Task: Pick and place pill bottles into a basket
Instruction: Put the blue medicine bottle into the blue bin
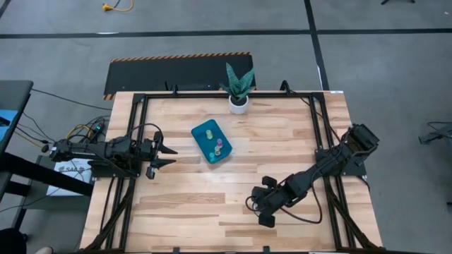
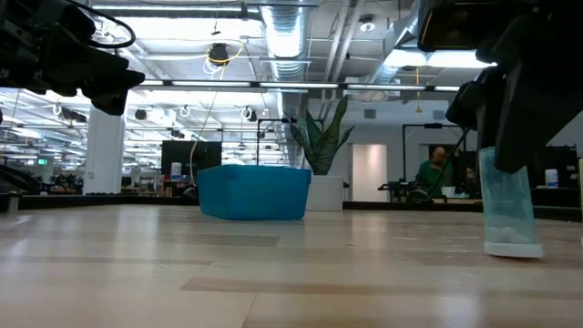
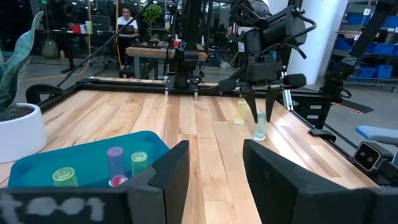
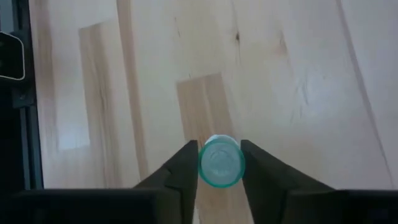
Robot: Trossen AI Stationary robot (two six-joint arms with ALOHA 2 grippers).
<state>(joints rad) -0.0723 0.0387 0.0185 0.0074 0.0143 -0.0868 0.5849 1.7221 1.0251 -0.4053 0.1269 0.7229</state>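
Next, my right gripper lets go of the teal-green bottle inside the teal-blue basket's corner [image 1: 224,150] beside the pink bottle.
The teal-blue basket [image 1: 212,142] lies mid-table and holds a yellow-green bottle [image 3: 63,176], a pink bottle [image 3: 115,163] and a green bottle [image 3: 138,161], all upright. My right gripper [image 1: 266,206] points down near the table's front right, shut on a teal-green pill bottle [image 4: 220,162], also seen in the low view [image 2: 508,211]. A yellow bottle [image 3: 240,112] stands on the table just beyond it. My left gripper [image 1: 168,155] is open and empty, left of the basket, level and pointing at it. My right gripper pinches the teal-green bottle's upper part [image 4: 219,177] between its two fingers, one on each side of the round wall. The fingers come from above, pointing down. The bottle is upright, with its white base [image 2: 512,246] at the table top.
A white pot with a green plant [image 1: 239,101] stands at the far edge behind the basket. A black frame [image 1: 141,106] runs around the table. Bare wood lies between the right gripper and the basket. People show in the room behind.
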